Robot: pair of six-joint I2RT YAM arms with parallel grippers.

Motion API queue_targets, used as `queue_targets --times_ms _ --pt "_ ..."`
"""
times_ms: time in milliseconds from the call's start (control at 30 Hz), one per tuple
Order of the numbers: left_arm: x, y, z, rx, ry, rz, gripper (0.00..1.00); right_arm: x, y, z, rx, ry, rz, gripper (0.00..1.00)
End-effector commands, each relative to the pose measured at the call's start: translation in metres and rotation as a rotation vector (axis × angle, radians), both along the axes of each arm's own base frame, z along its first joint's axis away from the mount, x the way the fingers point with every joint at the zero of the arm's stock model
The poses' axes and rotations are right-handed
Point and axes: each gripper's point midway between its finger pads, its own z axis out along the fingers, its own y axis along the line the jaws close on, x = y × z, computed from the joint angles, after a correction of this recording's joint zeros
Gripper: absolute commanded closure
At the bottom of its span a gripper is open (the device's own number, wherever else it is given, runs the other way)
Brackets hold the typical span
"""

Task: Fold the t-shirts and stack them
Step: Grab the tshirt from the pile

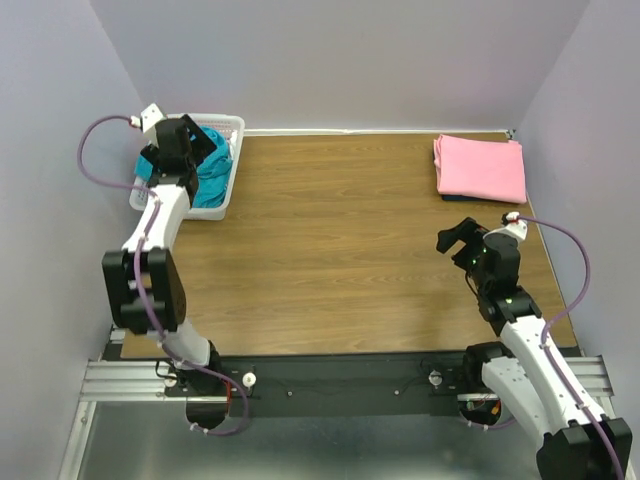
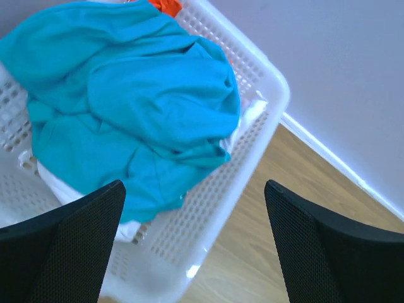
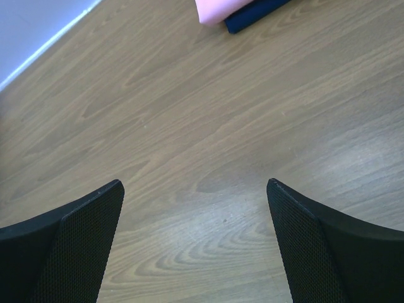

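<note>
Next, I should close my left gripper on the raised far fold (image 1: 214, 136) (image 2: 178, 104) of the teal t-shirt, near the white cloth in the basket.
A crumpled teal t-shirt (image 2: 132, 107) fills the white lattice basket (image 2: 214, 214) at the table's far left; it also shows in the top view (image 1: 213, 170). A bit of orange-red shirt (image 2: 165, 6) peeks out at the far rim and white cloth (image 2: 60, 189) lies under the teal. A folded pink t-shirt (image 1: 481, 167) lies at the far right on something dark blue (image 3: 255, 14); its corner shows in the right wrist view (image 3: 214, 9). My left gripper (image 1: 185, 140) (image 2: 196, 240) is open above the basket's near rim. My right gripper (image 1: 455, 238) (image 3: 196, 240) is open and empty above bare wood.
The wooden table (image 1: 330, 250) runs between basket and pink stack. Grey walls close in on the left, back and right. The basket (image 1: 226, 127) sits in the back-left corner against the wall.
</note>
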Motion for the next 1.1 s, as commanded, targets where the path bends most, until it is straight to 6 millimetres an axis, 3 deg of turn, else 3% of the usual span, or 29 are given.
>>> queue_targets --times_ms 0,33,67,133,167,200,233,267,300,367,467,667,767,867,1000,1067 --pt "0.05 0.016 -0.052 0.06 0.165 -0.108 0.02 0.004 0.007 0.0 -0.002 0.014 0.044 0.0" --pt "0.061 0.018 -0.061 0.067 0.198 -0.129 0.02 0.004 0.009 -0.001 -0.003 0.018 0.054 0.0" --pt "0.086 0.023 -0.071 0.082 0.222 -0.136 0.02 0.005 0.01 -0.003 -0.004 0.024 0.061 0.0" --pt "0.098 0.025 -0.091 0.085 0.307 -0.151 0.05 0.004 0.011 -0.005 -0.004 0.032 0.067 0.0" --pt "0.115 0.027 -0.073 0.099 0.273 -0.154 0.07 0.005 0.011 -0.005 -0.006 0.032 0.066 0.0" --pt "0.119 0.026 -0.102 0.09 0.337 -0.169 0.12 0.005 0.012 -0.006 -0.008 0.035 0.072 0.0" --pt "0.129 0.029 -0.106 0.097 0.337 -0.168 0.13 0.005 0.011 -0.007 -0.009 0.038 0.069 0.0" --pt "0.132 0.031 -0.099 0.105 0.324 -0.161 0.13 0.005 0.011 -0.008 -0.009 0.041 0.069 0.0" --pt "0.134 0.033 -0.112 0.109 0.346 -0.154 0.15 0.005 0.011 -0.009 -0.012 0.046 0.068 0.0" --pt "0.141 0.035 -0.121 0.117 0.358 -0.153 0.18 0.006 0.01 -0.008 -0.017 0.046 0.067 0.0" --pt "0.147 0.036 -0.122 0.121 0.36 -0.15 0.2 0.007 0.011 -0.012 -0.018 0.062 0.073 0.0" --pt "0.156 0.039 -0.138 0.126 0.377 -0.147 0.4 0.008 0.012 -0.015 -0.022 0.076 0.079 0.0" --pt "0.158 0.039 -0.139 0.12 0.382 -0.154 0.49 0.008 0.011 -0.015 -0.023 0.076 0.076 0.0" --pt "0.161 0.038 -0.134 0.122 0.368 -0.154 0.75 0.007 0.011 -0.015 -0.023 0.074 0.076 0.0" --pt "0.159 0.038 -0.108 0.132 0.331 -0.158 1.0 0.008 0.012 -0.015 -0.021 0.076 0.081 0.0" --pt "0.158 0.034 -0.098 0.137 0.314 -0.172 1.0 0.008 0.013 -0.014 -0.02 0.074 0.083 0.0"
